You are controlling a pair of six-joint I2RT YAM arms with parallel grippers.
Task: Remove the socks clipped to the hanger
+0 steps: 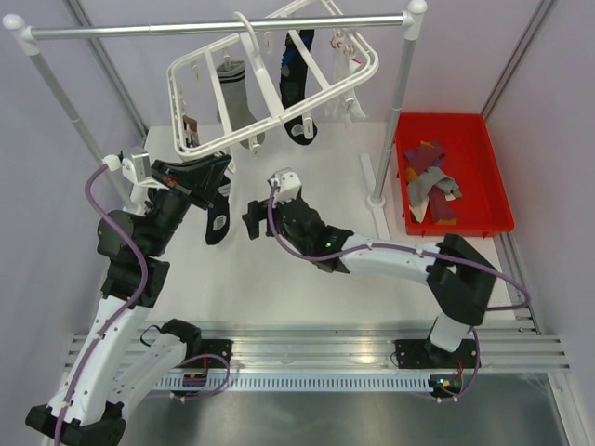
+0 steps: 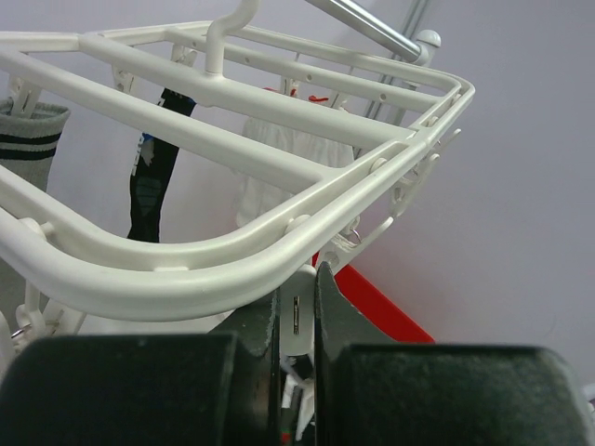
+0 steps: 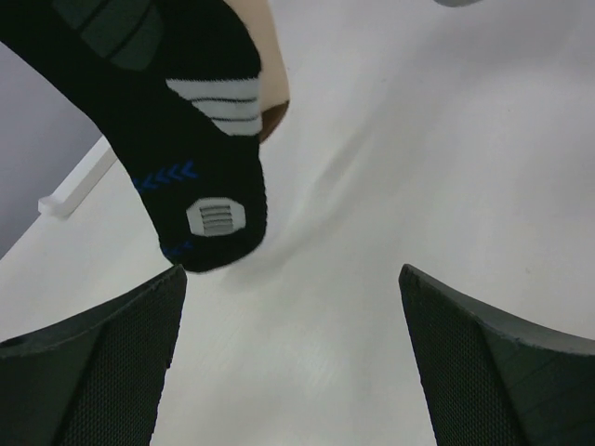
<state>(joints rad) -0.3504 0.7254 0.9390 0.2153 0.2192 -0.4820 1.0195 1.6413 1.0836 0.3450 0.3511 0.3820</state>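
My right gripper should go up past the toe of the black-and-blue sock next and close on the sock's foot (image 1: pixel 223 187) (image 3: pixel 186 135), just below its grey stripes.
The white hanger (image 1: pixel 279 88) hangs tilted from the silver rail, with a grey sock (image 1: pixel 234 93) and a black sock (image 1: pixel 297 74) clipped under it. My left gripper (image 1: pixel 209 172) is at the frame's near edge. In the left wrist view the gripper (image 2: pixel 297 321) is shut on a white clip (image 2: pixel 299 307) just under the hanger's rim (image 2: pixel 186 269). A black-and-blue sock (image 1: pixel 218 218) dangles below that clip. My right gripper (image 1: pixel 251 221) stands open beside this sock. In the right wrist view the sock's toe (image 3: pixel 200 158) hangs just above the left fingertip (image 3: pixel 139 316), not between the jaws.
A red bin (image 1: pixel 493 167) at the right holds several loose socks (image 1: pixel 429 181). The silver rail (image 1: pixel 214 28) rests on two posts, the right one (image 1: pixel 395 111) standing between hanger and bin. A striped grey sock (image 2: pixel 28 139) and a white sock (image 2: pixel 288 158) hang beyond the frame.
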